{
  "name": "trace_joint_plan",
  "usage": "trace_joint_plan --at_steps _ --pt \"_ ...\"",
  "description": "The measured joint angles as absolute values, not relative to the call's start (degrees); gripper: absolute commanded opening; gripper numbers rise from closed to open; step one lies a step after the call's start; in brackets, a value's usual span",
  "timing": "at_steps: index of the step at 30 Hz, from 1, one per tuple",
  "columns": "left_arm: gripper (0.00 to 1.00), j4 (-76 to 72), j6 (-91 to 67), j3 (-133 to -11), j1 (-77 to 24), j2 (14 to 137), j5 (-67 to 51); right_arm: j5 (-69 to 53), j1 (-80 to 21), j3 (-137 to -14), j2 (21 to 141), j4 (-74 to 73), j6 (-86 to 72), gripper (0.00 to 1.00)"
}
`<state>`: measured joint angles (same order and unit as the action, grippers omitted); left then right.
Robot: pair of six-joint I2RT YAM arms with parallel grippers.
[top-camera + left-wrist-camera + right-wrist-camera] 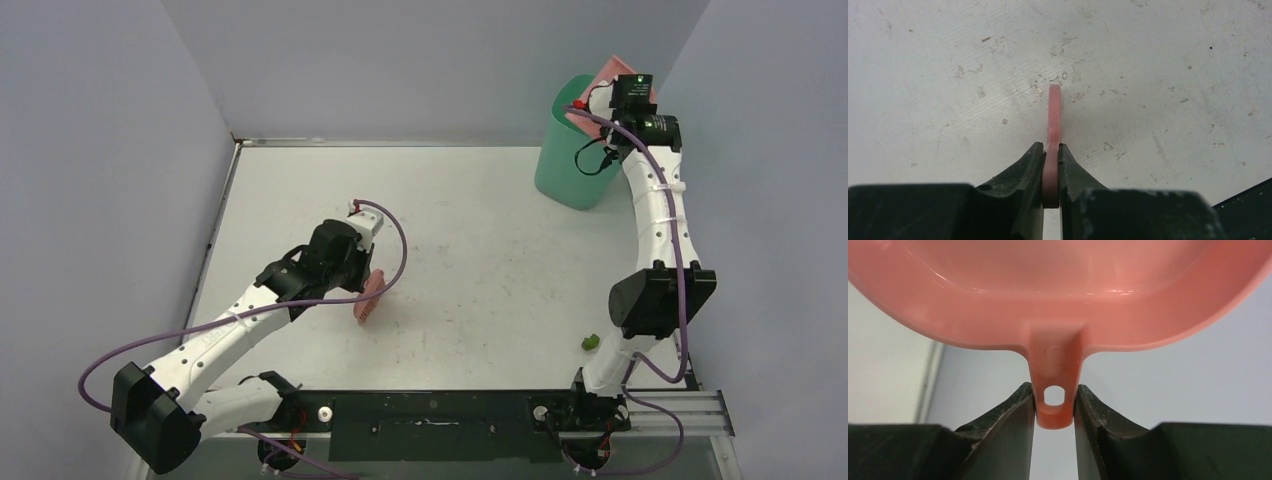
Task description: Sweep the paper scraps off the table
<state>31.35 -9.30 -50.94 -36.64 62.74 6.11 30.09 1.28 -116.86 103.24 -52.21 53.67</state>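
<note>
Next, my left gripper sets the pink brush down and lets go of it on the bare table [406, 312] [1103, 116] between itself and the middle of the black rail.
One green paper scrap [591, 341] lies on the table [470, 230] at the right, beside the right arm's elbow. No other scraps show. My left gripper [362, 276] is shut on the pink brush [371, 296], held over the table's middle left; in the left wrist view the brush handle [1054, 120] stands edge-on between the fingers [1029, 165]. My right gripper [622, 100] is shut on the handle [1054, 390] of the pink dustpan [612, 72], held tilted over the green bin [577, 140] at the back right. The pan's inside [1058, 270] looks empty.
The green bin stands at the table's back right corner. Grey walls close in the back and sides. A black rail [440, 415] runs along the front edge. The table surface [1148, 75] shows scuffs and specks.
</note>
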Motion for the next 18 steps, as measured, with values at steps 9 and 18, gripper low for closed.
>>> trace_joint_plan --at_steps 9,18 --pt "0.00 31.03 -9.30 -51.09 -36.62 63.22 5.98 12.49 -4.62 -104.12 91.98 -62.94 48.90 0.06" --pt "0.00 31.00 -9.30 -51.40 -36.49 63.61 5.98 3.36 -17.85 -78.76 83.99 -68.53 48.29 0.08"
